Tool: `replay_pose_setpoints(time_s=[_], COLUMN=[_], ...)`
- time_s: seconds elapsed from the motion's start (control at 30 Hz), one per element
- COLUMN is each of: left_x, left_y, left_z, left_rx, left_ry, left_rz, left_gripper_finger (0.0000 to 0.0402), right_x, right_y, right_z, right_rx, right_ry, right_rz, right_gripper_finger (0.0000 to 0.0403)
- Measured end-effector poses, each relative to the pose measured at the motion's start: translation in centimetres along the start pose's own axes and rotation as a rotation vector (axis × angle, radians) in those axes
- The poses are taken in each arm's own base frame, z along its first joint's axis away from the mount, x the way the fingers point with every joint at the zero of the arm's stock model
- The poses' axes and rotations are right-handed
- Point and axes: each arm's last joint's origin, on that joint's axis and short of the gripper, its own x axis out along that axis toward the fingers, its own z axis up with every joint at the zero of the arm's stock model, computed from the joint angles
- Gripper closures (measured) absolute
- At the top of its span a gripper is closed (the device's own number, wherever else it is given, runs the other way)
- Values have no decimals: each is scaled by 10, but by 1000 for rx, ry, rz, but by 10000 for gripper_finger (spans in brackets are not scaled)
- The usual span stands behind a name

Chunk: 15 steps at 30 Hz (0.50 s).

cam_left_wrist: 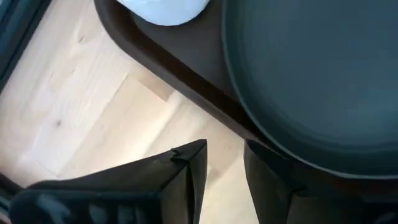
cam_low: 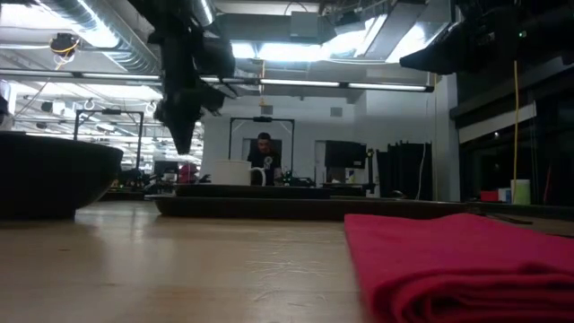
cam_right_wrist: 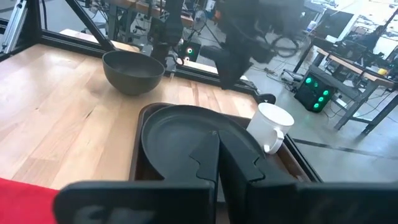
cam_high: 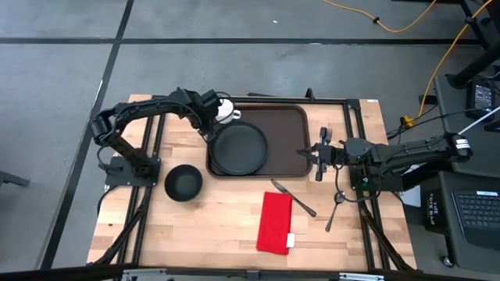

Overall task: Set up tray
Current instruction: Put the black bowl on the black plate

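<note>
Next, my left gripper goes to the black bowl and grabs the bowl's near-side rim [cam_high: 194, 197], on the part toward the red napkin.
The dark brown tray [cam_high: 285, 129] lies at the table's far middle. A round black plate [cam_high: 239, 148] rests flat in its left half, and a white mug [cam_high: 225, 111] stands in its far left corner. My left gripper [cam_left_wrist: 224, 165] points down over the tray's left rim [cam_left_wrist: 186, 81], beside the plate's edge [cam_left_wrist: 273, 134]. It is open, with nothing between its fingers, and shows raised above the table in the low view [cam_low: 182, 144]. My right gripper [cam_right_wrist: 217, 155] is shut and held level above the tray's right rim [cam_high: 306, 152], pointing at the plate [cam_right_wrist: 180, 140].
A black bowl [cam_high: 183, 183] stands on the table near the tray's left corner. A folded red napkin [cam_high: 275, 222] lies toward the near edge, with a knife [cam_high: 293, 197] and a spoon [cam_high: 334, 211] to its right. A person [cam_low: 263, 152] sits in the room behind.
</note>
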Motion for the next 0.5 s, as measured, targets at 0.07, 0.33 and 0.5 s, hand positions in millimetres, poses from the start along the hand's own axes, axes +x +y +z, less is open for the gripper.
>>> replay_pose_setpoints(time_s=[0.07, 0.33, 0.5], left_x=[-10, -51, -64], left_y=[-6, -35, -62], left_z=[-6, -40, -64], left_rx=[-35, -165, -256], left_ry=[-13, -43, -24], left_rz=[-26, -85, -91], left_gripper_finger=[304, 304, 304], right_x=[0, -1, -1], right_y=[0, -3, -4], right_z=[1, 11, 13], right_rx=[2, -16, -26], right_ry=[-9, -108, -131], right_rz=[-3, -33, -41], right_gripper_finger=[389, 389, 389])
